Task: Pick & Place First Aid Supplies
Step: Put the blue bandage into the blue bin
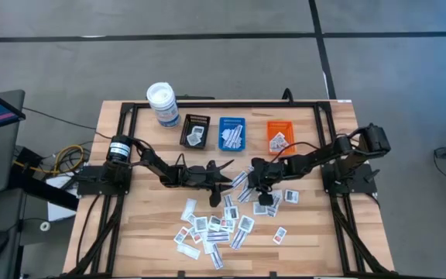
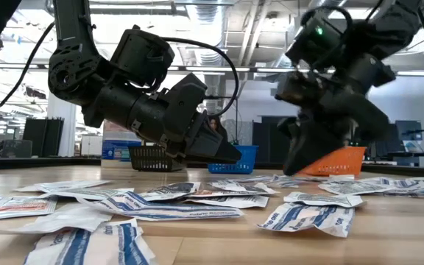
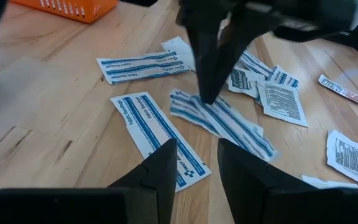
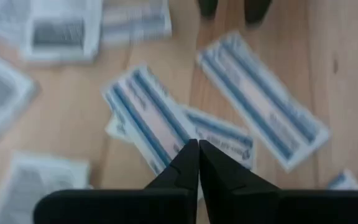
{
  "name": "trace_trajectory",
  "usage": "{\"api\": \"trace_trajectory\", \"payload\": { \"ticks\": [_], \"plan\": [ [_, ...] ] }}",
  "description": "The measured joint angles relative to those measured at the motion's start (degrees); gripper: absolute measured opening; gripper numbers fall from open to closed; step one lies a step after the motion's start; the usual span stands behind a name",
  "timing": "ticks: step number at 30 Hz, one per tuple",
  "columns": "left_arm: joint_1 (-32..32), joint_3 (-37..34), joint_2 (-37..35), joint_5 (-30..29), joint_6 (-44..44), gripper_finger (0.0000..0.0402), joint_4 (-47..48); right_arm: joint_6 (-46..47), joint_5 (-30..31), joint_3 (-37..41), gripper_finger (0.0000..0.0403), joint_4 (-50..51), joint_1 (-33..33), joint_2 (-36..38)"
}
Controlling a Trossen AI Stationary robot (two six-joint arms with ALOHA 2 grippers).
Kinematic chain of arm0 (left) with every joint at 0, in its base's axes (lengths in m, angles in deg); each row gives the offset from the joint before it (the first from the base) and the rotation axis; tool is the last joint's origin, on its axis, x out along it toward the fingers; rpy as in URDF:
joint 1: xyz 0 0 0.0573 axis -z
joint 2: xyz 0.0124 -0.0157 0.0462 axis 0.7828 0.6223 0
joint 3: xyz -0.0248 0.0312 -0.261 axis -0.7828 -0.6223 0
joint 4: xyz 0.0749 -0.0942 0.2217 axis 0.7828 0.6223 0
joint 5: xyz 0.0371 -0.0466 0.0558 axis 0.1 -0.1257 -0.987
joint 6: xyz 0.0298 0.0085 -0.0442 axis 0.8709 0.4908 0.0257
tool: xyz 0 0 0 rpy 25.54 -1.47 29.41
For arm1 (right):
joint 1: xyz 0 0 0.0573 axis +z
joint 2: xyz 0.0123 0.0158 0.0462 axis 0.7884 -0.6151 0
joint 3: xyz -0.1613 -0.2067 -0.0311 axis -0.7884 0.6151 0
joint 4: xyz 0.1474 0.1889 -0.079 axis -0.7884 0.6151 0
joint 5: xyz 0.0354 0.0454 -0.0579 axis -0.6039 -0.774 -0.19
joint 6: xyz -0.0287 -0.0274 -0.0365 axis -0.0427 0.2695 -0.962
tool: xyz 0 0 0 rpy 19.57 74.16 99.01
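The crossed blue-striped packets lie flat under the shut fingertips of the robot's right gripper, so it should open them, pinch a packet's edge (image 4: pixel 196 134) and lift it to the left gripper.
Several first aid supplies, small flat white packets with blue or dark print (image 1: pixel 215 227), lie scattered on the wooden table. My right gripper (image 4: pixel 197 146) slants down, shut, with its tips at one end of a crumpled blue-striped packet (image 3: pixel 225 123) lying flat near the table's middle. My left gripper (image 3: pixel 199 163) stands open just left of it, nearly level, a little above the table, with nothing between its fingers. Another blue-striped packet (image 3: pixel 157 129) lies under it. In the high view the two grippers (image 1: pixel 223 172) (image 1: pixel 259 186) face each other. My right gripper meets the blue-striped packet at its end (image 3: pixel 188 102) with its shut fingertips (image 3: pixel 207 93), coming from above and slanting in from the table's right. The packet lies on the table. Whether an edge is caught between the fingers cannot be seen.
Along the far side stand a white round canister (image 1: pixel 162 105), a black tray (image 1: pixel 195 132), a blue tray (image 1: pixel 232 133) and an orange tray (image 1: pixel 280 136), each holding packets. More packets lie toward the near edge. A black frame (image 1: pixel 207 104) borders the tabletop.
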Motion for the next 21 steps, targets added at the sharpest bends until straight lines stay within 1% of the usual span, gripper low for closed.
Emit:
{"api": "trace_trajectory", "payload": {
  "ticks": [2,4,7,10,16,19,21],
  "plan": [
    [0.0,0.0,0.0,0.0,0.0,0.0115,0.0,3.54,1.69,-1.99,0.0018,2.14,0.63,0.08],
    [0.0,0.0,0.0,0.0,-0.01,0.0115,0.0,5.52,3.76,-4.12,0.0029,6.41,1.47,0.08],
    [0.0,0.0,0.0,-0.01,0.0,0.0115,0.0,5.76,6.97,-7.6,0.005,12.76,3.03,0.09],
    [-0.02,0.0,0.0,0.0,-0.02,0.0115,0.0,6.16,9.42,-9.2,0.0069,17.98,4.45,0.1],
    [0.0,-0.01,0.0,-0.01,0.0,0.0115,-0.01,8.37,9.93,-9.34,0.0106,19.05,4.99,-0.65],
    [0.0,-0.02,0.0,0.0,0.0,0.0115,-0.02,12.07,10.0,-9.45,0.0119,17.08,4.07,-1.75],
    [-0.02,-0.02,0.0,0.0,-0.02,0.0115,-0.02,13.53,10.06,-9.29,0.0124,17.68,3.53,-2.67]
  ]
}}
